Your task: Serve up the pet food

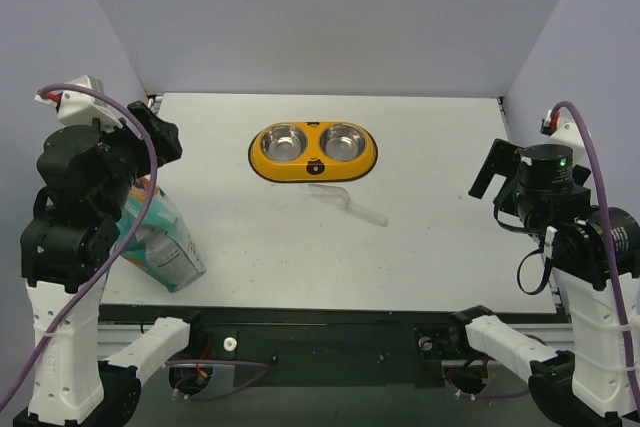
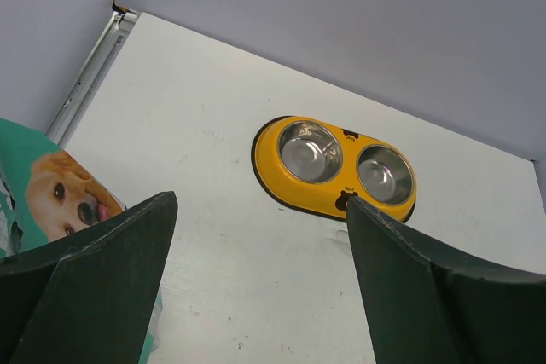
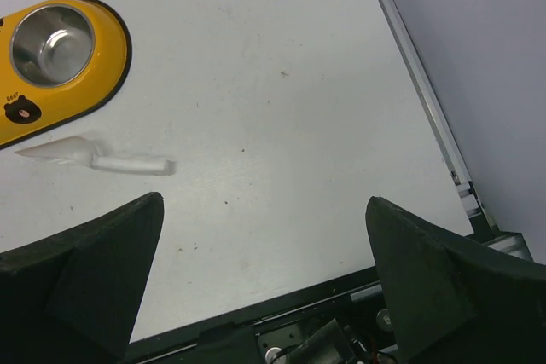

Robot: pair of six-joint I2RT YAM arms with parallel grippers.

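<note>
The dog-printed bag is next, and my left gripper should go down to it and close on the bag's edge (image 1: 129, 207) (image 2: 10, 207) next to the printed dog.
No brown kibble shows in any view; both steel bowls of the yellow double-bowl feeder (image 1: 290, 171) look empty. The feeder also shows in the left wrist view (image 2: 299, 189) and the right wrist view (image 3: 77, 95). The teal-and-white dog-printed bag (image 1: 165, 247) lies at the table's left, partly under my left arm, and its printed dog shows in the left wrist view (image 2: 60, 198). A clear plastic scoop (image 1: 350, 205) lies just in front of the feeder and also shows in the right wrist view (image 3: 94, 158). My left gripper (image 1: 152, 133) (image 2: 260, 202) is open and empty, raised above the bag. My right gripper (image 1: 494, 169) (image 3: 264, 202) is open and empty, raised over the right front of the table.
The white table (image 1: 430, 237) is enclosed by pale walls at the back and sides. A metal rail runs along its right edge (image 3: 426, 117) and its left edge (image 2: 90, 70). A black frame with cables lies below the front edge (image 1: 320, 332).
</note>
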